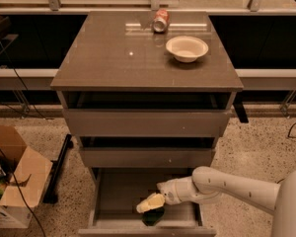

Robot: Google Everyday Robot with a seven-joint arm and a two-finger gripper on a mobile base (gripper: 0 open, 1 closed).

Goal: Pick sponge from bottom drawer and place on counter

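The dark green sponge is next for my gripper to grab by the sponge's end (160, 214) nearest my arm, inside the bottom drawer.
The bottom drawer (113, 191) is pulled open, showing its pale grey floor. The dark green sponge (153, 216) lies at the drawer's front middle, partly hidden under my fingers. My gripper (149, 204) reaches in from the right on a white arm, its pale fingers right on top of the sponge. The counter (113, 58) is the glossy brown-grey top of the cabinet.
A white bowl (187, 48) and a tipped red soda can (161, 20) sit on the counter's back right. The two upper drawers (148, 122) stick out slightly. A cardboard box (12, 181) stands on the floor at left, with cables beside it.
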